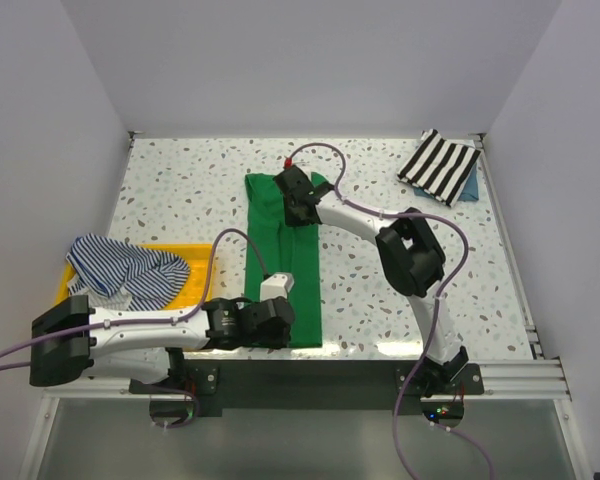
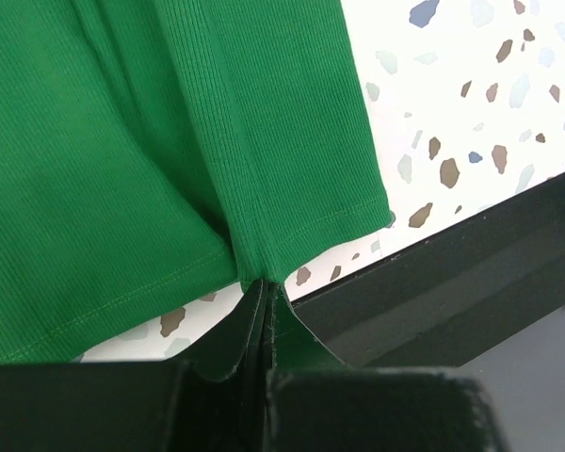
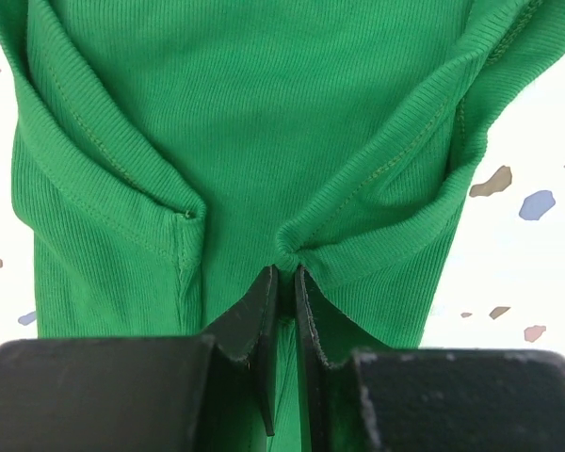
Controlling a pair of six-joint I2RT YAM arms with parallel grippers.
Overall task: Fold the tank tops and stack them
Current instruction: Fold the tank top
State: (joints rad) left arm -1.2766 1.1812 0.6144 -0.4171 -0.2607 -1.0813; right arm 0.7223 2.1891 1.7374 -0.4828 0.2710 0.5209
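My right gripper is holding the green tank top's pinched trim, at the strip's far end now. It will let it go close beside the opposite folded trim edge (image 1: 278,239) (image 3: 231,264).
The green tank top (image 1: 282,252) lies as a long narrow strip down the middle of the table. My left gripper (image 1: 277,322) is shut on its near hem, which bunches between the jaws in the left wrist view (image 2: 262,281). My right gripper (image 1: 298,196) is shut on its far end, pinching a fold of the trim in the right wrist view (image 3: 287,268). The navy-and-white striped tank top (image 1: 125,267) lies crumpled in the yellow tray (image 1: 195,256) at the left.
A folded black-and-white striped cloth (image 1: 439,165) lies on a blue one at the far right corner. The table's black front rail (image 2: 471,273) runs just past the green hem. White walls close in the sides and back.
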